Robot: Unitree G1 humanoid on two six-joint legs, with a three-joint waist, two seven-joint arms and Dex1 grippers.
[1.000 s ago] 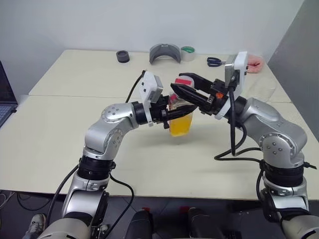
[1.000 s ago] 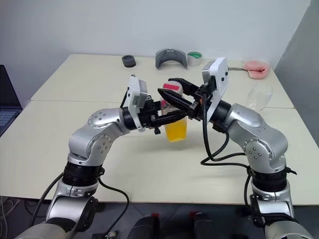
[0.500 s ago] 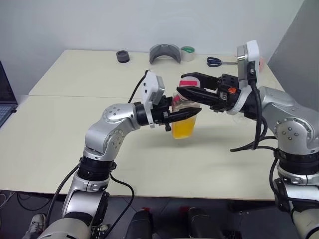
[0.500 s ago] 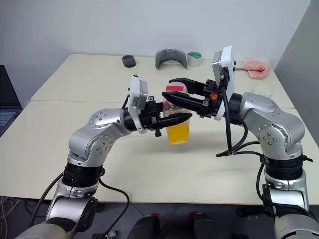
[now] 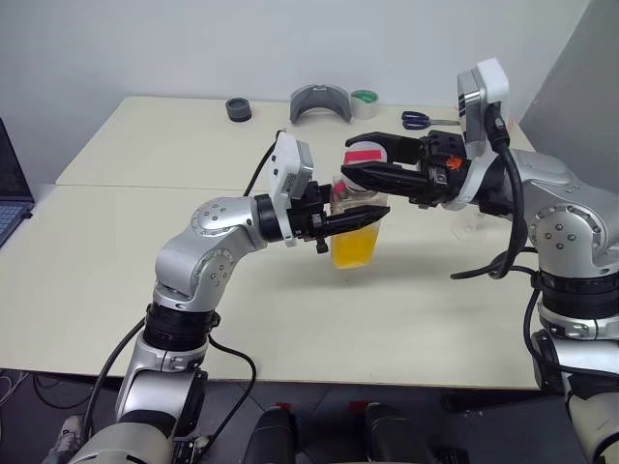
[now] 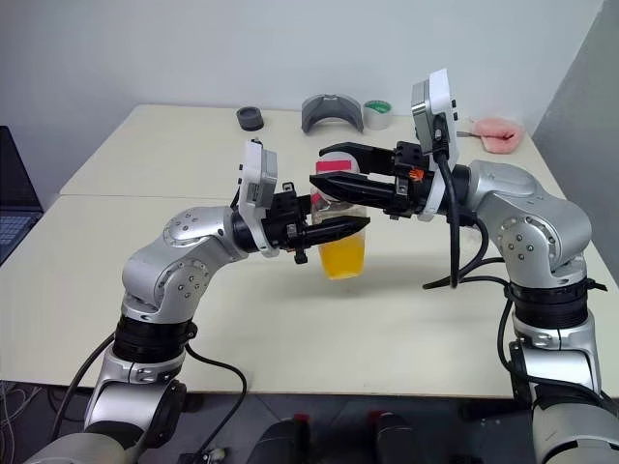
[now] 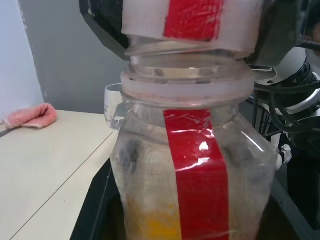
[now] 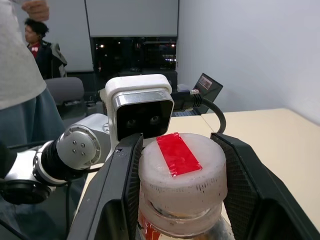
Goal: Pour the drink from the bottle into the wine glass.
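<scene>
Next, I release the white cap, still just above the bottle's threaded neck, from my right gripper on the bare table (image 5: 442, 281) in front of the wine glass.
The bottle (image 5: 354, 240) hangs above the middle of the table, its lower half holding the orange drink (image 5: 353, 249). My left gripper (image 5: 360, 217) comes in from the left and is shut on the bottle's body. From the right, my right gripper (image 5: 355, 160) lies level and is shut on the white cap (image 5: 365, 156) with its red strip. In the left wrist view the cap (image 7: 192, 22) sits just above the threaded neck. The wine glass (image 7: 114, 102) stands behind the bottle at the table's right, mostly hidden by my right arm.
At the table's far edge are a black round piece (image 5: 238, 109), a grey curved shell (image 5: 319, 101), a green tape roll (image 5: 365, 101), scissors (image 5: 418, 119) and a pink cloth (image 6: 498, 130). A laptop (image 5: 8, 198) sits at the left. A person (image 8: 22, 75) stands behind.
My right wrist has turned on the cap, its fingers going from slanted to level, and the right elbow has swung up and outward. The bottle and left gripper stay put.
</scene>
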